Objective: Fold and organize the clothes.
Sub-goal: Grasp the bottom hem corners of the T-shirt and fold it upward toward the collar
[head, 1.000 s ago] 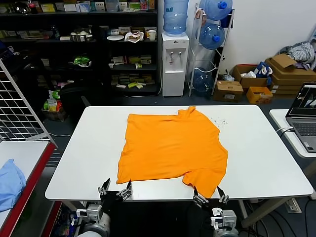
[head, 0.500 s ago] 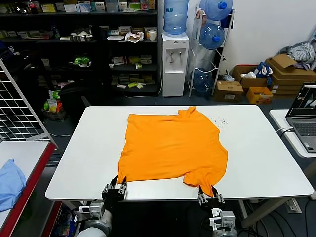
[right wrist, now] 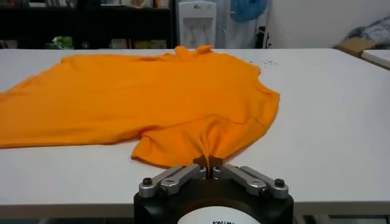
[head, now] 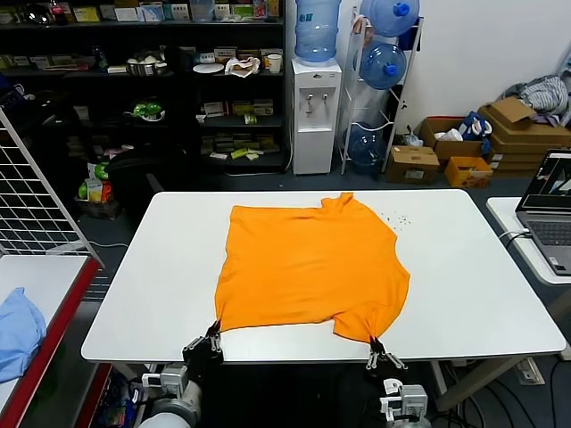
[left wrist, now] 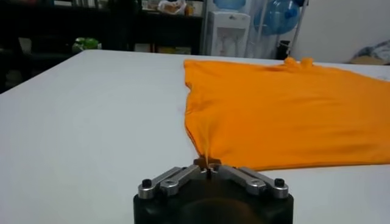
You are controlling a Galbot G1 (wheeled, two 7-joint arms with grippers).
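My right gripper is going to let go of the orange T-shirt's near corner on the shirt itself, just inside its curved side edge [head: 382, 275] [right wrist: 244, 97].
The orange T-shirt [head: 312, 267] lies spread on the white table [head: 473, 267], no lettering showing, its collar [head: 339, 202] at the right. My left gripper [head: 214, 333] is at the table's near edge, shut on the shirt's near left corner [left wrist: 204, 152]. My right gripper [head: 375, 343] is at the near edge too, shut on the shirt's near right corner [right wrist: 210, 149], where the fabric bunches into a pinch. The shirt shows in both wrist views [left wrist: 286, 109] [right wrist: 146, 97].
A light blue cloth [head: 18, 330] lies on a side table to my left. A laptop [head: 553, 209] sits on another table to my right. Shelves, a water dispenser [head: 317, 116] and boxes stand beyond the table's far edge.
Both grippers closed on the shirt's near corners; a second ago they were open there at the table's edge. The near hem has drawn slightly.
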